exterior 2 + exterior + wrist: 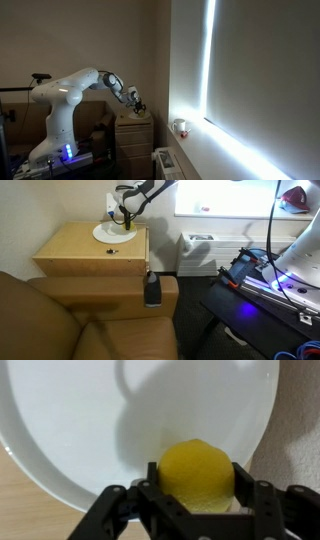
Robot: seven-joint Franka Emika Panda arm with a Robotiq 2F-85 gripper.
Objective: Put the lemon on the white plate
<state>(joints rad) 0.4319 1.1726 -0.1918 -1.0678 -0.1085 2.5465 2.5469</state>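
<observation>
The lemon, now hanging over the white plate, will be let go by my gripper on the white plate (123, 230) (156, 452), between the plate's middle and the rim nearest my base.
In the wrist view the yellow lemon (197, 473) sits between my gripper's black fingers (197, 490), which are closed against its sides. It hangs over the white plate (90, 430), near the plate's rim. In an exterior view the gripper (125, 220) is just above the far side of the white plate (112, 235), which lies on a wooden cabinet top (70, 245). The lemon shows as a small yellow spot (126, 224) at the fingertips. In the other exterior view the arm reaches to the cabinet, and the gripper (137, 104), plate and lemon are small but visible there.
The wooden cabinet (92, 255) stands against a white wall. A brown couch (60, 320) is in front of it, with a dark small object (152, 288) on a lower ledge. A radiator (200, 252) and a dark table with equipment (265, 285) lie beside it.
</observation>
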